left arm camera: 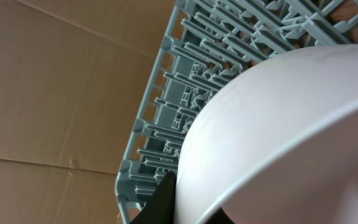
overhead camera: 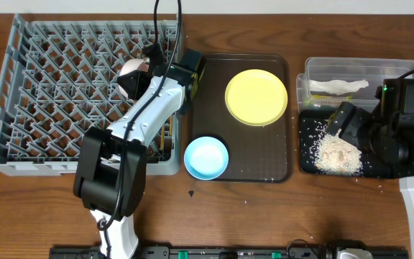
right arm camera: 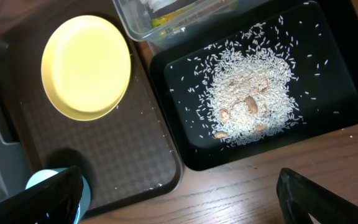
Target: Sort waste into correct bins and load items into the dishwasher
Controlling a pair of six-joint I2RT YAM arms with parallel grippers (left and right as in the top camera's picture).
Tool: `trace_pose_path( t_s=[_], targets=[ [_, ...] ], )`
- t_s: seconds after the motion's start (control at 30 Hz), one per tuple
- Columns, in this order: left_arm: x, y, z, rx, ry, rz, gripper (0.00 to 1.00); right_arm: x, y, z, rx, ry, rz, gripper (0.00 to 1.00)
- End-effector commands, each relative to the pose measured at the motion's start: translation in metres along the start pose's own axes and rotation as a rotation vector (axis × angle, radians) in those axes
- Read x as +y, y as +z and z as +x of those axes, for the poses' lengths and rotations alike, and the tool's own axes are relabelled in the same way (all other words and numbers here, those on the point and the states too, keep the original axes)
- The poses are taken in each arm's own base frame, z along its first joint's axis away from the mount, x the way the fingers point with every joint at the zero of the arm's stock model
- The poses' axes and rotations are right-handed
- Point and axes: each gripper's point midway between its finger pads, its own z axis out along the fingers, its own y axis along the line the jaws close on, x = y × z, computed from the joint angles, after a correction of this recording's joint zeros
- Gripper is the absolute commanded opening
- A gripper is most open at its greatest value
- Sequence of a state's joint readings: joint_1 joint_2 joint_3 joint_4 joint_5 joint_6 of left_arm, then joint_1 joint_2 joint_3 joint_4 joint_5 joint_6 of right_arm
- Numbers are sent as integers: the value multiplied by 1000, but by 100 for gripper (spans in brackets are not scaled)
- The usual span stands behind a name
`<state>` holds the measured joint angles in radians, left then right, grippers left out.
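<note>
The white bowl sits at a slant over the rack's wires while my left gripper holds its rim on the tray side, so next I let go and grab its opposite rim (overhead camera: 121,76).
My left gripper (overhead camera: 148,70) is shut on the rim of a white bowl (overhead camera: 130,78) and holds it tilted over the right side of the grey dish rack (overhead camera: 42,86). The bowl (left arm camera: 278,137) fills the left wrist view, pinched between my black fingers (left arm camera: 194,213) above the rack (left arm camera: 179,93). A yellow plate (overhead camera: 256,96) and a light blue bowl (overhead camera: 206,157) sit on the brown serving tray (overhead camera: 264,162). My right gripper (overhead camera: 345,122) hangs open and empty over the black tray (overhead camera: 307,164), which holds rice scraps (overhead camera: 338,151). The right wrist view shows the fingers (right arm camera: 182,199) spread wide, the rice (right arm camera: 247,106) and the plate (right arm camera: 86,67).
A clear tub (overhead camera: 358,68) behind the black tray holds a white napkin (overhead camera: 340,87); its corner (right arm camera: 166,18) shows a green-and-yellow wrapper. Thin yellowish sticks (overhead camera: 165,137) stand in the rack's front right corner. The blue bowl's edge (right arm camera: 48,183) shows by my right gripper's left finger.
</note>
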<state>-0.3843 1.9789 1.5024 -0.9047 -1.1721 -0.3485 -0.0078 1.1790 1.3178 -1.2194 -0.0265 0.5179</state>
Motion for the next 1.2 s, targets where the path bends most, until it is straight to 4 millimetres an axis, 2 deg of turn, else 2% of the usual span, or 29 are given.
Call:
trace_pose_path(
  t_s=[0.0,0.23,0.33,0.43,0.57,0.87,1.17],
  targets=[
    [-21,-3,10,61,-8,130,8,-1,-3,-3,-10,-2,-1,97],
    [-17,-8,20,80,74,118,9,0,-3,-5,-16,-2,-4,97],
    [-18,-12,20,72,88,122,15,0,-3,-5,-15,-2,-4,97],
    [-22,-19,19,56,96,131,17,0,-3,-5,-15,-2,-4,97],
    [-26,-28,17,37,105,141,31,0,-3,-5,-15,-2,-4,97],
    [-30,-33,17,29,109,151,35,0,-3,-5,-15,-2,-4,97],
    [-29,-33,20,37,123,153,31,0,-3,-5,-15,-2,-4,97]
  ],
)
